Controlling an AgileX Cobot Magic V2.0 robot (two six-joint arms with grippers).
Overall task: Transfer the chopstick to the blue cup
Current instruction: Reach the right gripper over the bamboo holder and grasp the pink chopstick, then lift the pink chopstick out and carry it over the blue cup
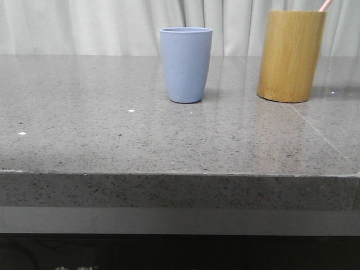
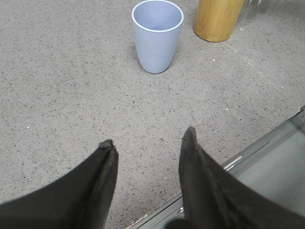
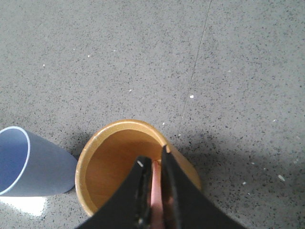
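Observation:
The chopstick, now inside the bamboo cylinder, will be let go inside the blue cup by my right gripper, leaning at the cup's rim [image 3: 25,158] toward the bamboo cylinder.
The blue cup [image 1: 185,64] stands upright at the middle back of the table, empty as seen in the left wrist view [image 2: 157,43]. Only the pale pink upper end of the chopstick [image 1: 325,4] shows above the bamboo cylinder. In the right wrist view my right gripper [image 3: 153,157] hangs over the cylinder's mouth, shut on the chopstick [image 3: 156,191], which runs between its two black fingers. The blue cup [image 3: 28,164] stands close beside the cylinder there. My left gripper [image 2: 148,137] stands open and empty over the table's front edge, well short of the cup.
The yellow-brown bamboo cylinder [image 1: 290,55] stands to the right of the cup, also seen from the wrists [image 2: 217,19] [image 3: 109,162]. The speckled grey stone table [image 1: 112,140] is bare in front of both. Its front edge [image 2: 238,160] lies under the left gripper.

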